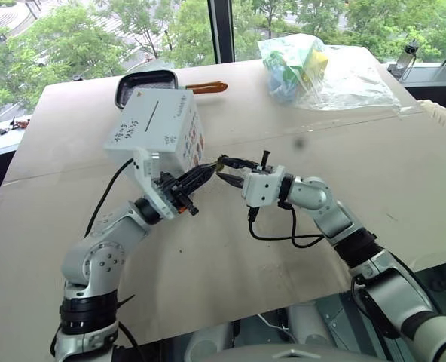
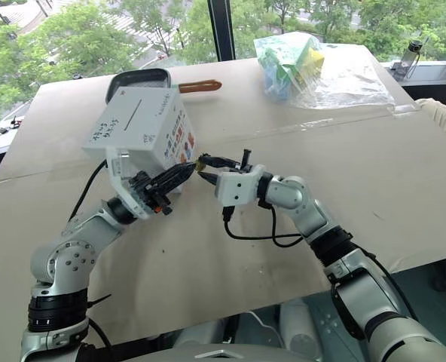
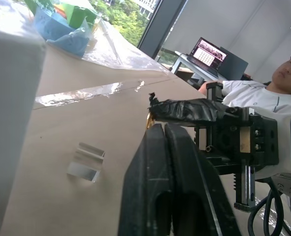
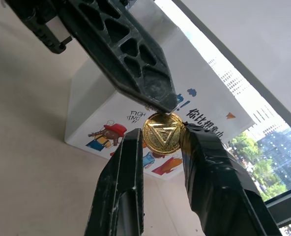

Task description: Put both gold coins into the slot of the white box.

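Note:
The gold coin's upper rim is beside my left gripper's shut fingers. I need to open them and pinch that rim [image 4: 162, 117] before my right gripper opens.
A gold coin [image 4: 163, 132] with a triangle pattern is pinched by its rim between the fingers of my right gripper [image 1: 226, 169], held in the air just in front of the white box [image 1: 155, 128]. My left gripper [image 3: 161, 127] is shut, and its fingertips [image 4: 158, 96] touch the coin's upper rim; I cannot tell whether they pinch it. The box stands on the table behind both grippers. Its slot [image 1: 154, 113] is a thin dark line on the top face, beside black handwriting, and the picture face [image 4: 135, 135] is turned toward the coin.
A black pan [image 1: 144, 79] with an orange handle [image 1: 206, 87] lies behind the box. At the far right sits a clear plastic bag [image 1: 306, 68] of coloured items. A small clear block [image 3: 86, 164] lies on the brown table. Beyond the table are a person [image 3: 263, 93] and a laptop [image 3: 209, 51].

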You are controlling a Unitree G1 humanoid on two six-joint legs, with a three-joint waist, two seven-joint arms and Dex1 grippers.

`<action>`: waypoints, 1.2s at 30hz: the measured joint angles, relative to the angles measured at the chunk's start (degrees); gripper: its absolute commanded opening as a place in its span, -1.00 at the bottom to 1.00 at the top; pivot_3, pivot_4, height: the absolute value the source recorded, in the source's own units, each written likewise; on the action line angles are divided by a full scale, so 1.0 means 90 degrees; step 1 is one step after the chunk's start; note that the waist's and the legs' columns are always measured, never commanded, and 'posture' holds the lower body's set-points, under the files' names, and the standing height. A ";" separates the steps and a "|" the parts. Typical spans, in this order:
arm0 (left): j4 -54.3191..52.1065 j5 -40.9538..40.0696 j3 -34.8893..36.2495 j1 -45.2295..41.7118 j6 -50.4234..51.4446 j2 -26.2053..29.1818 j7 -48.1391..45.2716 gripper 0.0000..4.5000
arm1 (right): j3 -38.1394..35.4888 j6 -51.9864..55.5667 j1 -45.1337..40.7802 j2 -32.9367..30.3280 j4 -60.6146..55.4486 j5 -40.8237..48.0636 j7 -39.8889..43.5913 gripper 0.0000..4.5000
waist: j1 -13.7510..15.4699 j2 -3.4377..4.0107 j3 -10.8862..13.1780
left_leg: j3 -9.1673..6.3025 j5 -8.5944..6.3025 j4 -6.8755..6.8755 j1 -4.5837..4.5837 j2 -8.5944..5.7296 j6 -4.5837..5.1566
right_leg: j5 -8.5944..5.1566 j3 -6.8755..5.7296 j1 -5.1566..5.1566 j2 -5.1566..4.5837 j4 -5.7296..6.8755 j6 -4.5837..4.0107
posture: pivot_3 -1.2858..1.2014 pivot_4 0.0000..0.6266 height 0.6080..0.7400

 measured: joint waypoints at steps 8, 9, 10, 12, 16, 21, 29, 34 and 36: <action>0.0001 0.0002 -0.0007 -0.0010 0.0002 0.0099 -0.0045 -0.97 | 0.0000 -0.0238 -0.0002 0.0037 0.0123 -0.0073 -0.0111 -0.73 | -0.0001 0.0000 0.0000 | 0.0001 0.0000 0.0000 0.0001 0.0000 0.0000 | 0.0000 0.0002 0.0000 0.0001 0.0001 0.0000 | 0.03 -0.52 0.71; 0.0002 0.0007 -0.0007 -0.0013 -0.0008 0.0099 -0.0052 -0.87 | 0.0000 -0.0248 -0.0002 0.0051 0.0148 -0.0074 -0.0123 -0.73 | -0.0002 0.0000 0.0000 | 0.0001 0.0000 0.0000 0.0001 0.0000 0.0000 | 0.0000 0.0002 0.0000 0.0001 0.0001 0.0000 | 0.03 -0.52 0.71; 0.0002 0.0007 -0.0007 -0.0015 -0.0012 0.0102 -0.0068 -0.74 | 0.0000 -0.0253 -0.0002 0.0060 0.0163 -0.0074 -0.0126 -0.73 | -0.0002 0.0000 0.0000 | 0.0001 0.0000 0.0000 0.0001 0.0000 0.0000 | 0.0000 0.0001 0.0000 0.0001 0.0001 0.0000 | 0.03 -0.52 0.71; 0.0001 0.0002 -0.0009 -0.0015 -0.0026 0.0118 -0.0180 -0.42 | 0.0000 -0.0253 -0.0001 0.0070 0.0210 -0.0074 -0.0129 -0.73 | -0.0001 0.0000 0.0000 | 0.0001 0.0000 0.0000 0.0001 0.0000 0.0000 | 0.0000 0.0002 0.0000 0.0001 0.0001 0.0000 | 0.03 -0.52 0.71; -0.0011 0.0018 0.0065 -0.0016 -0.0240 0.0067 -0.0132 0.44 | -0.0002 -0.0247 -0.0001 0.0069 0.0244 -0.0074 -0.0130 -0.73 | -0.0009 0.0000 0.0000 | 0.0003 0.0000 0.0001 0.0002 0.0002 0.0000 | 0.0000 0.0005 0.0000 0.0003 0.0001 0.0000 | 0.03 -0.52 0.71; -0.0012 -0.0085 0.0286 -0.0013 -0.0297 0.0056 -0.0103 0.44 | -0.0001 -0.0250 -0.0001 0.0070 0.0245 -0.0074 -0.0130 -0.73 | -0.0005 0.0000 0.0000 | 0.0004 0.0000 0.0001 0.0003 0.0004 0.0000 | 0.0000 0.0005 0.0000 0.0005 0.0002 0.0000 | 0.03 -0.52 0.71; -0.0007 0.0107 0.0070 0.0013 -0.0291 0.0081 -0.0036 0.44 | -0.0001 -0.0412 -0.0006 0.0107 0.0244 -0.0074 -0.0131 -0.73 | -0.0006 0.0000 0.0000 | 0.0006 0.0000 0.0002 0.0005 0.0004 0.0000 | 0.0000 0.0009 0.0001 0.0008 0.0006 0.0000 | 0.03 -0.52 0.71; 0.0112 0.0107 0.0019 -0.0005 -0.0246 0.0083 -0.0025 0.44 | -0.0001 -0.0503 -0.0006 0.0142 0.0241 -0.0074 -0.0132 -0.73 | -0.0006 0.0000 0.0000 | 0.0006 0.0000 0.0002 0.0005 0.0004 0.0000 | 0.0000 0.0009 0.0000 0.0009 0.0006 0.0000 | 0.03 -0.52 0.71; 0.0137 0.0104 0.0017 -0.0019 -0.0240 0.0091 -0.0034 0.22 | -0.0001 -0.0519 -0.0006 0.0148 0.0241 -0.0074 -0.0131 -0.73 | -0.0006 0.0000 0.0000 | 0.0006 0.0000 0.0002 0.0005 0.0004 0.0000 | 0.0000 0.0009 0.0001 0.0010 0.0006 0.0000 | 0.03 -0.52 0.71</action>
